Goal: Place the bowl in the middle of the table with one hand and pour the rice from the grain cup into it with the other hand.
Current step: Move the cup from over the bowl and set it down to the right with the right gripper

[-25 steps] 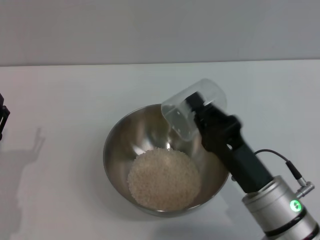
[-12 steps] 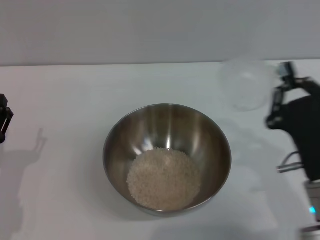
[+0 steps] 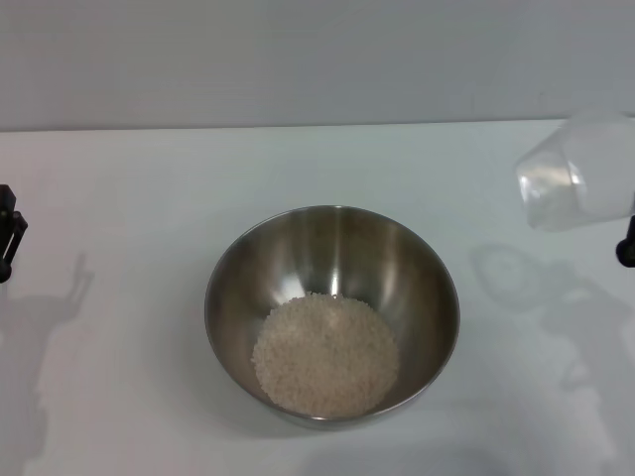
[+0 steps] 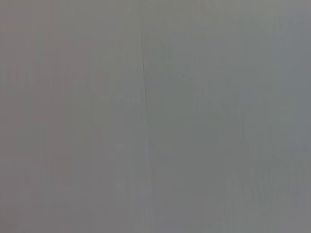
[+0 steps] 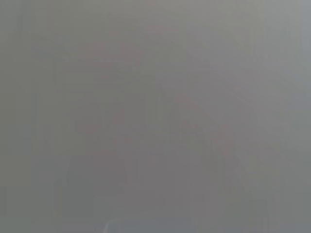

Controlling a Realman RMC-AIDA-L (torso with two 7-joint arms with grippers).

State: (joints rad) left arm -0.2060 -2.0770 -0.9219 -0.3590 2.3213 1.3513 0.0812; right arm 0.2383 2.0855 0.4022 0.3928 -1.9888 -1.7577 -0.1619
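Observation:
My right gripper will set the clear grain cup down on the white table (image 3: 469,270), close beside the steel bowl.
The steel bowl (image 3: 337,241) stands in the middle of the white table (image 3: 129,178), and a heap of rice (image 3: 325,355) lies in its bottom. At the right edge of the head view the clear grain cup (image 3: 575,175) hangs in the air, tilted with its mouth toward the bowl, and looks empty. It is well to the right of the bowl. Only a dark bit of my right gripper (image 3: 627,243) shows just below the cup, holding it. My left gripper (image 3: 8,236) sits at the far left edge, away from the bowl. Both wrist views show only plain grey.
Shadows of the arms fall on the tabletop at the left and right of the bowl. A grey wall runs behind the table's far edge.
My right arm has swung the grain cup from above the bowl out to the right edge of the view. The bowl, the rice and the left gripper have stayed put.

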